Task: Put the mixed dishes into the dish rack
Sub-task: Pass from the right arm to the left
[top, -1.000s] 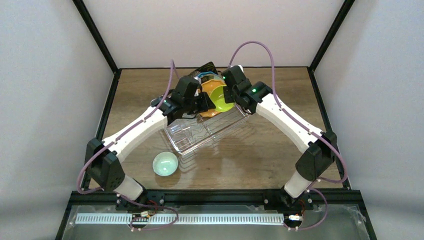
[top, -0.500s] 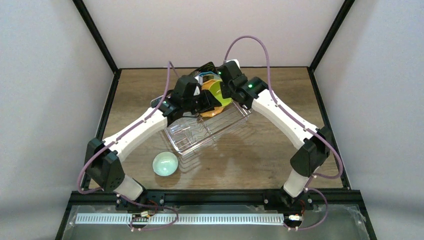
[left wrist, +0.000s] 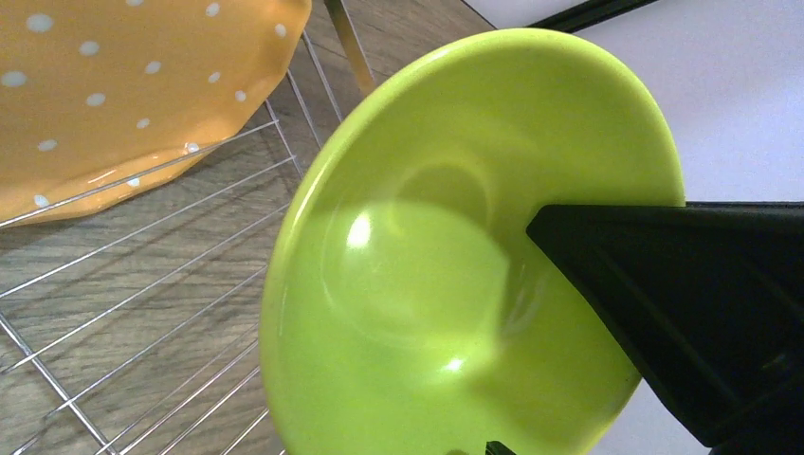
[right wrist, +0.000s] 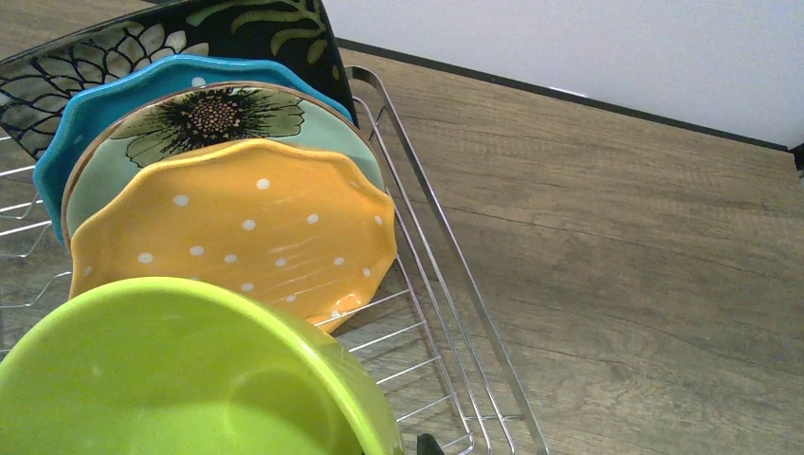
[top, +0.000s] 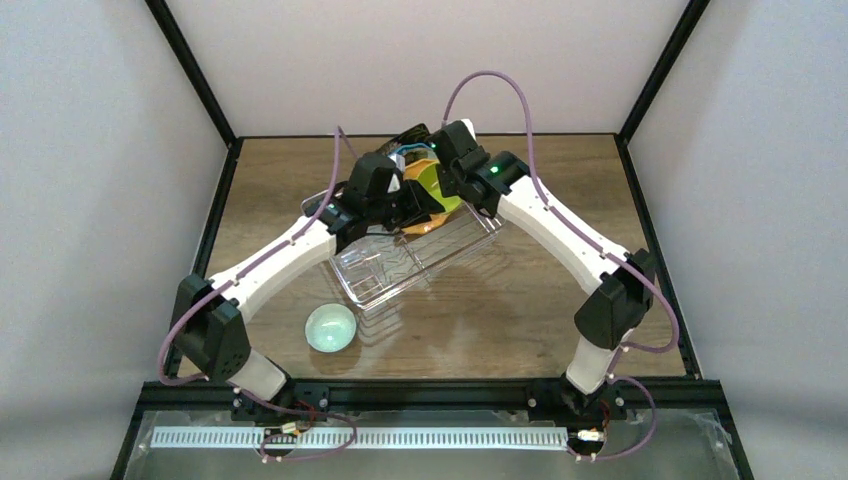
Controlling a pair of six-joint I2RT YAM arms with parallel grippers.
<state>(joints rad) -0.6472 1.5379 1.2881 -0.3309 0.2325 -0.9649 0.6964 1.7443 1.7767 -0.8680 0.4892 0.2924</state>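
Observation:
Next, my left gripper opens and pinches the bowl's lower rim (top: 455, 208) before my right gripper backs away, because the yellow-green bowl's opening is under my left gripper's fingertip.
The dish rack (top: 440, 255) sits mid-table; its wire rim (right wrist: 446, 246) runs past the plates. At its far end stand the black floral plate (right wrist: 142, 38), teal plate (right wrist: 123, 90), mint flower plate (right wrist: 209, 118) and orange dotted plate (right wrist: 237, 237), one behind another. My right gripper (top: 450, 178) is shut on the rim of the yellow-green bowl (right wrist: 171, 379), holding it tilted on edge just in front of the orange plate. One of its black fingers (left wrist: 664, 303) lies inside the bowl (left wrist: 427, 284). My left gripper (top: 412, 205) is at the bowl's rim, at the bowl's left side, but has not pinched it yet.
A pale mint round dish (top: 330, 327) lies on the wooden table, front left of the rack. The near half of the rack looks glassy and see-through; I cannot tell what lies there. Black frame posts and white walls enclose the table.
My right arm has swung left and back, carrying the bowl closer to the orange plate. The left gripper has hardly moved.

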